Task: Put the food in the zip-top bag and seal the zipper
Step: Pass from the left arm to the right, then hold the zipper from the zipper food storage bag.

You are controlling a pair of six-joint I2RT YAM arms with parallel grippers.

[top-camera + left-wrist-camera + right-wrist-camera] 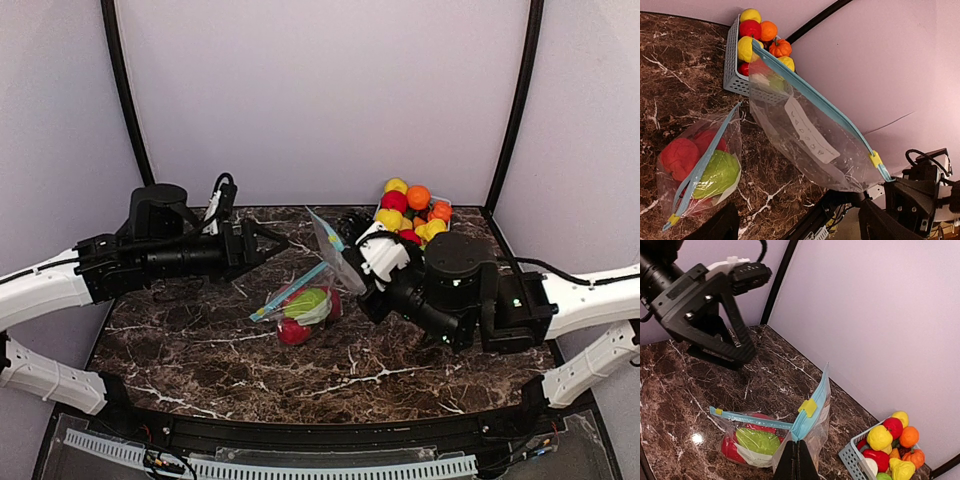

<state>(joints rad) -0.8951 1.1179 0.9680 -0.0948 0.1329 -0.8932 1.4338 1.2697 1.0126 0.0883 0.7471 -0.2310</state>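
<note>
I need to close my left gripper on the yellow slider [336,242] [875,159] of the empty zip-top bag, close to the fingers of my right gripper.
My right gripper [798,463] is shut on the blue zipper end of an empty clear zip-top bag [816,416], holding it up off the table; its yellow slider [808,407] sits a little above the fingers. In the top view this bag [332,250] hangs between both grippers. My left gripper [276,242] stands open just left of it, touching nothing; its fingers [890,215] frame the bag [810,135] from a short distance. A second zip-top bag [305,308] lies on the table with green and red food [715,175] inside. More food [408,208] fills the basket.
A light-blue slatted basket [734,75] stands at the back right corner against the wall, heaped with red, yellow and orange toy fruits. The dark marble table [200,350] ends in a black rail at the near edge. Black corner posts rise at the back.
</note>
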